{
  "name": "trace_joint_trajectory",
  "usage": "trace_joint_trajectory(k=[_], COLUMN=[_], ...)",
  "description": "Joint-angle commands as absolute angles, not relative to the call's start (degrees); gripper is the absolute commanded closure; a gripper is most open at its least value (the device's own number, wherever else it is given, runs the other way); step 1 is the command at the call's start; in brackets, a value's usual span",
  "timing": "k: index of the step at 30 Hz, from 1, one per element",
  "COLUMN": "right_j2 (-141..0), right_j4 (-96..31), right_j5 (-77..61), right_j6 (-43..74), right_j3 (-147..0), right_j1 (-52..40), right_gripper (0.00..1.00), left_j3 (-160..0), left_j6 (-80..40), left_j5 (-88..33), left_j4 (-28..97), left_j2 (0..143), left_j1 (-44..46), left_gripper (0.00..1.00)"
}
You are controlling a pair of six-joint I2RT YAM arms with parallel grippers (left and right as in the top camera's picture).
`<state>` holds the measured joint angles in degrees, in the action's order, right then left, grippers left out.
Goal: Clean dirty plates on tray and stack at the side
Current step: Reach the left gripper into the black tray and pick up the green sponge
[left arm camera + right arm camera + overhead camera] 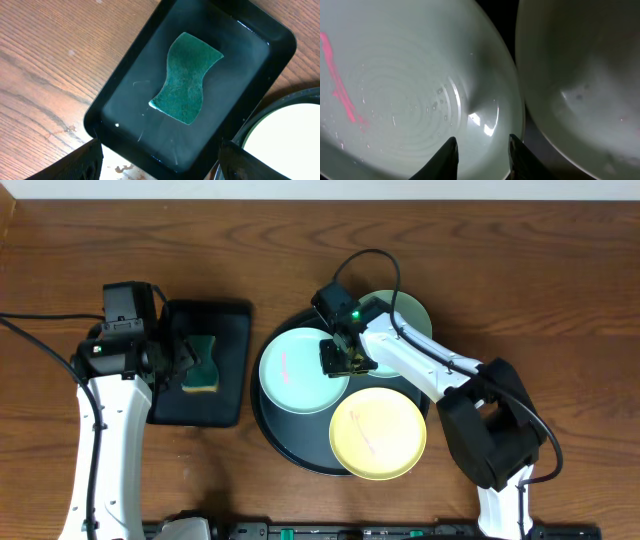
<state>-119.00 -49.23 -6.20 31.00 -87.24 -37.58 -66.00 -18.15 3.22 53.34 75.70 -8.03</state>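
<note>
The robot's left gripper should close around the middle of the green sponge (201, 362) (183, 81) in the rectangular black tray, squeezing it from its long sides.
The round black tray (268, 430) holds three plates. A mint-blue plate (295, 375) with a pink smear lies at its left, a second mint-blue plate (412, 315) at the back right, and a yellow plate (380, 438) with a faint pink smear at the front. My right gripper (340, 358) hovers over the right edge of the smeared plate (410, 90), with its fingers (482, 150) open and empty. The other mint-blue plate (580, 75) shows to the right of them. My left gripper (185, 360) is wide open (160, 160) above the green sponge (186, 79).
The sponge (203, 370) lies in a wet rectangular black tray (120, 107) left of the round tray, whose rim (265, 112) nearly touches it. The rectangular tray also shows in the overhead view (225, 405). Bare wooden table surrounds both trays.
</note>
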Motion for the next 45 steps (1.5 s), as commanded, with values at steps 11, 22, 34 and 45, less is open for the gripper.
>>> trace_joint_trajectory(k=[11,22,34,45], right_j2=[-118.9,-117.8,-122.1,-123.6], right_j4=[-49.5,-55.5,-51.7,-50.5], right_j5=[-6.4,-3.4,-4.8,-4.6], right_j6=[28.0,30.2,30.2,31.7], right_j3=[-89.0,-89.3,-89.2,-89.2], right_j1=[-37.4,-37.4,-36.1,-35.9], right_gripper=[0.77,0.64,0.72,0.90], left_j3=[-67.1,-67.1,-67.1,-66.8], left_j6=[-17.7,-17.7,-17.7,-17.6], left_j5=[5.0,5.0,5.0,5.0], left_j4=[53.3,52.4,51.3,50.3], left_j2=[78.0,82.6,83.2,83.4], left_j1=[-8.2,-8.2,-8.2,-8.2], left_gripper=[0.25,0.25,0.25,0.25])
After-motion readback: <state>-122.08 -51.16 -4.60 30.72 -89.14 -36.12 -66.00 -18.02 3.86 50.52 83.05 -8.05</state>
